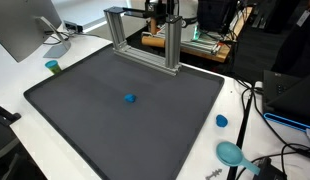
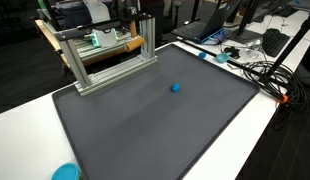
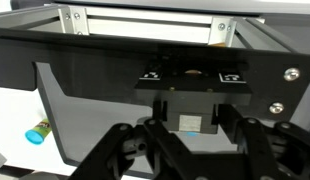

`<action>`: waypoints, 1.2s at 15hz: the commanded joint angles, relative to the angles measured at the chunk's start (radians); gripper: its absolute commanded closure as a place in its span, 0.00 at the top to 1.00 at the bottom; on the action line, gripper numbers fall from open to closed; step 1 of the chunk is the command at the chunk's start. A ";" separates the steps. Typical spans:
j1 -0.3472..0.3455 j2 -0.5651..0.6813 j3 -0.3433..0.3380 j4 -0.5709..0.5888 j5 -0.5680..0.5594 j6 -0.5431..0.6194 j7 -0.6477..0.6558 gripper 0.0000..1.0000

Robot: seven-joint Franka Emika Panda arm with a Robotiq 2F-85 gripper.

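My gripper should open, turn square to the aluminium frame because it sits crooked to it, and take the orange object (image 1: pixel 153 42) before pulling it clear.
In the wrist view my gripper (image 3: pixel 191 158) fills the lower half of the picture. Its black linkages spread to both sides and the fingertips point up to the middle of the picture. A black block with a silver label shows between the jaws. Beyond it stands an aluminium frame (image 3: pixel 145 20) at the edge of a dark grey mat (image 3: pixel 85 110). In both exterior views the black gripper (image 1: pixel 161 12) (image 2: pixel 136 12) hangs high by the frame (image 1: pixel 145 40) (image 2: pixel 105 55). A small blue object (image 1: pixel 129 98) (image 2: pixel 175 87) lies apart from it on the mat (image 1: pixel 115 120) (image 2: pixel 165 120).
A small teal cylinder (image 1: pixel 52 67) (image 3: pixel 35 132) stands on the white table beside the mat. A blue cap (image 1: pixel 221 121) and a teal scoop (image 1: pixel 231 153) lie near cables (image 1: pixel 260 120). A monitor (image 1: pixel 20 30) stands at one corner.
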 commanded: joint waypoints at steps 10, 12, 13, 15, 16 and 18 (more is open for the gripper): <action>0.009 0.026 -0.043 -0.015 0.033 -0.032 -0.011 0.50; 0.012 0.032 -0.047 -0.016 0.038 -0.037 -0.013 0.58; 0.017 0.039 -0.055 -0.015 0.045 -0.041 -0.024 0.63; 0.024 0.063 -0.074 0.003 0.062 -0.051 -0.038 0.59; 0.024 0.072 -0.081 0.002 0.071 -0.048 -0.042 0.50; 0.024 0.078 -0.088 -0.006 0.086 -0.038 -0.041 0.37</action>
